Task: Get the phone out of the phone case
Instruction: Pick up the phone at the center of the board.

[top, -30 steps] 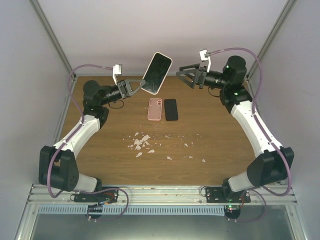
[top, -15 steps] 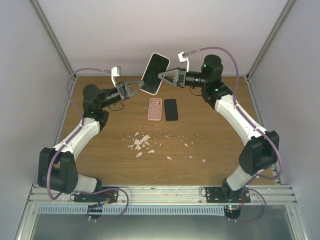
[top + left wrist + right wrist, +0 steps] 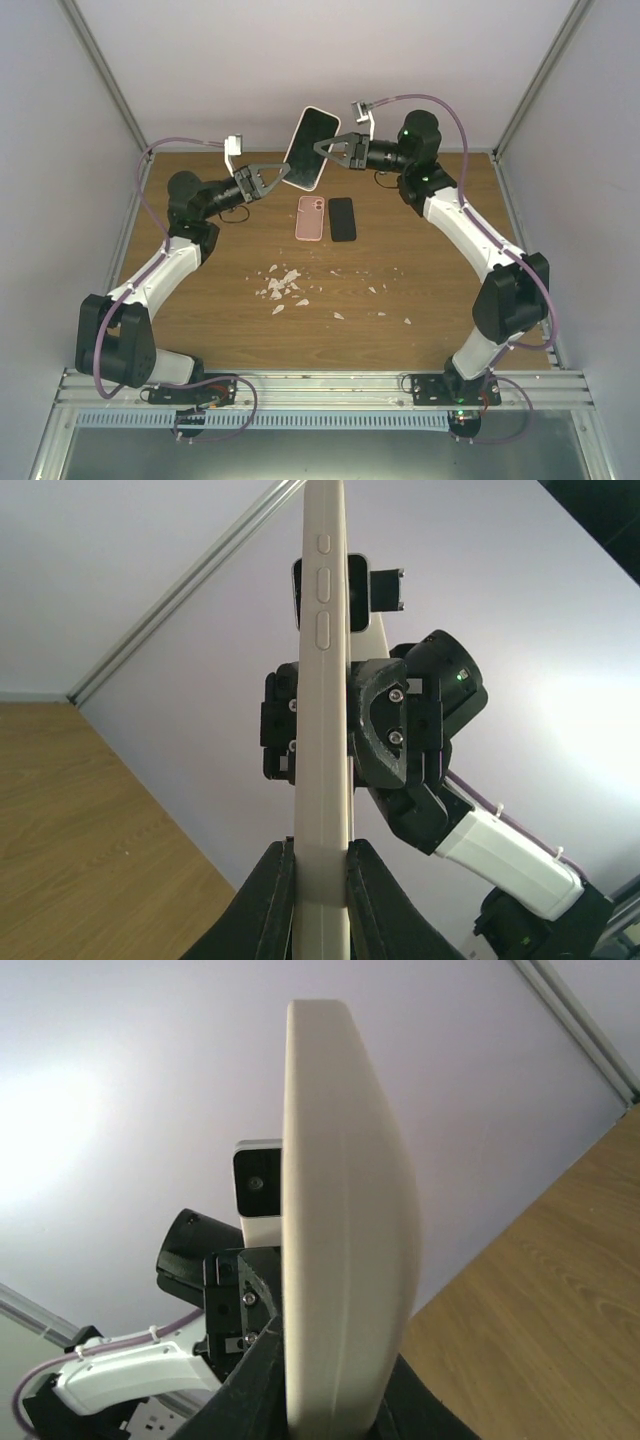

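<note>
My left gripper will open, back off and take just the case's lower corner (image 3: 290,183), because it is clamping phone and case together at the edge with buttons.
A phone in a cream phone case (image 3: 312,147) is held tilted in the air above the back of the table, its dark screen toward the top camera. My left gripper (image 3: 283,176) is shut on its lower left end; the left wrist view shows the case edge (image 3: 325,730) with its side buttons rising from between the left gripper (image 3: 320,855). My right gripper (image 3: 325,147) grips the opposite long edge. Seen from the right wrist, the cream case (image 3: 340,1260) fills the right gripper (image 3: 335,1400), with both jaws pressed against it.
A pink phone case (image 3: 312,218) and a black phone (image 3: 342,219) lie side by side on the wooden table (image 3: 450,270) below the held phone. White scraps (image 3: 285,285) are scattered at mid-table. Grey walls and metal posts enclose the back and sides.
The right arm swung left to the raised phone and its jaws went from wide open to closed on the case's edge. The left gripper kept its hold, hardly moving.
</note>
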{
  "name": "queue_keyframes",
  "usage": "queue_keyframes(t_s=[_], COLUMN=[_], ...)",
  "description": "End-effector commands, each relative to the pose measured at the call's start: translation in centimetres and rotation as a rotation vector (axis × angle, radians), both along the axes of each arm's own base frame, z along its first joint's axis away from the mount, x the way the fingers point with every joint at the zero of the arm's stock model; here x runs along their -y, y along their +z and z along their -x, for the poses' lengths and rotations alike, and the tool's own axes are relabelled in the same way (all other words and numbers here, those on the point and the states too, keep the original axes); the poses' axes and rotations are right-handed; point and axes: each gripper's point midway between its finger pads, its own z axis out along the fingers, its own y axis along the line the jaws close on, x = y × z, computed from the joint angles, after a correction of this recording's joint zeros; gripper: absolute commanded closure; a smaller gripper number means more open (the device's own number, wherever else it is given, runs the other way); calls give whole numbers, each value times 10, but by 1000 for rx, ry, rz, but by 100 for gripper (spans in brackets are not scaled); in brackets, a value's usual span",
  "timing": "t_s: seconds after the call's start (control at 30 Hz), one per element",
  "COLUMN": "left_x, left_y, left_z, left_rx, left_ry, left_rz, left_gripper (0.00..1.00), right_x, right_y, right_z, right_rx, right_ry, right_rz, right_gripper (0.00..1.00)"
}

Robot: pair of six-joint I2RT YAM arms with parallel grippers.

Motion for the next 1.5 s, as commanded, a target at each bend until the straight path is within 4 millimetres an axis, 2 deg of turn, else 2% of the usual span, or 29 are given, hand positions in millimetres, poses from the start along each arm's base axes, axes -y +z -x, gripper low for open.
queue_keyframes(t_s=[0.0, 0.2, 0.33, 0.4, 0.7, 0.97, 1.1, 1.27, 1.47], left_x=[5, 8, 11, 13, 13, 19, 26, 30, 47], left_y=[29, 15, 5, 0, -12, -37, -39, -38, -38], left_z=[13, 14, 17, 17, 33, 51, 58, 55, 55], left_rx=[160, 138, 156, 166, 257, 278, 302, 295, 340], left_ry=[-8, -25, -53, -72, -189, -245, -228, -219, -213], left_rz=[-13, -55, -107, -146, -271, -348, -372, -378, -415], left_gripper=[100, 89, 71, 62, 44, 44, 45, 46, 49], right_x=[4, 22, 34, 35, 43, 53, 54, 57, 58], right_y=[11, 6, 0, 2, -6, -5, -9, -7, -10], right_z=[5, 0, -1, 6, 38, 49, 50, 56, 59], right_rx=[20, 26, 32, 89, 244, 273, 262, 278, 278], right_ry=[27, -7, -7, 23, 153, 177, 148, 128, 120], right_rz=[-40, -33, -29, -21, 25, 26, 27, 26, 32], right_gripper=[88, 96, 100, 100, 99, 99, 100, 100, 100])
